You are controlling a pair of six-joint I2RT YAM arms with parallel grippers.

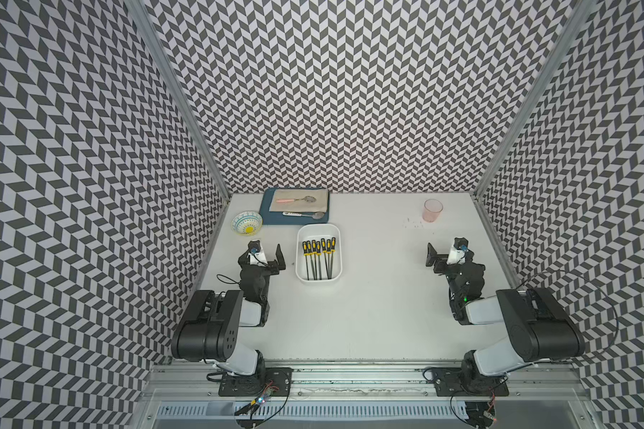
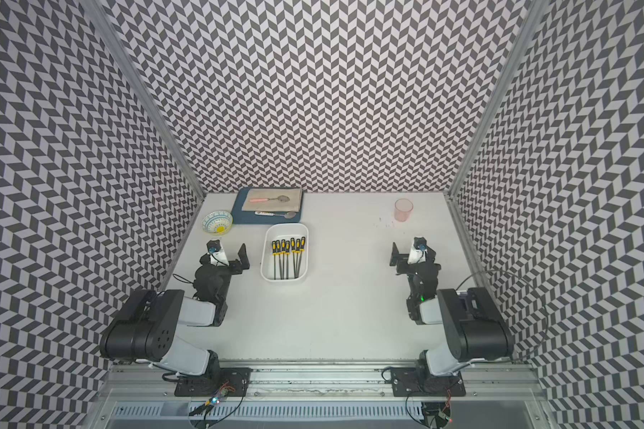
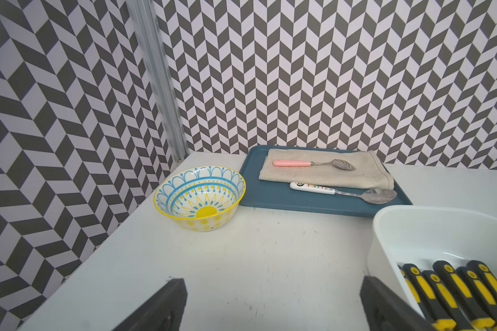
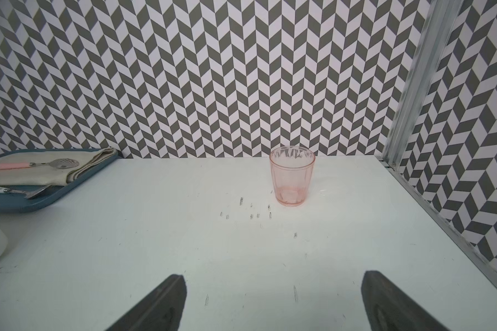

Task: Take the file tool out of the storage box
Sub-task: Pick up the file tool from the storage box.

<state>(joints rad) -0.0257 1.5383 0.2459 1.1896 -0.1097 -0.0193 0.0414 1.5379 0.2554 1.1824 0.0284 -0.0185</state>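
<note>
My left gripper needs to close on the back end (image 1: 323, 241) (image 3: 444, 268) of the handle of the file tool just past the middle of the row, on the side toward my right gripper.
The storage box (image 1: 318, 231), a shallow white tub, stands left of the table's middle in both top views. Inside it lie several file tools (image 1: 317, 256) side by side, black-and-yellow handles toward the back wall. My left gripper (image 1: 266, 254) hovers open just left of the box, nothing between its fingers. In the left wrist view the left gripper (image 3: 273, 286) frames bare table, with the box wall (image 3: 390, 238) and file handles (image 3: 454, 286) beside one finger. My right gripper (image 1: 446, 254) stands open and empty far to the right of the box, over bare table (image 4: 273, 276).
A patterned bowl (image 1: 247, 223) sits behind the left gripper. A dark blue tray (image 1: 266, 212) with a cloth and two spoons lies behind the box. A pink glass (image 1: 432, 210) stands at the back right. Patterned walls close in three sides.
</note>
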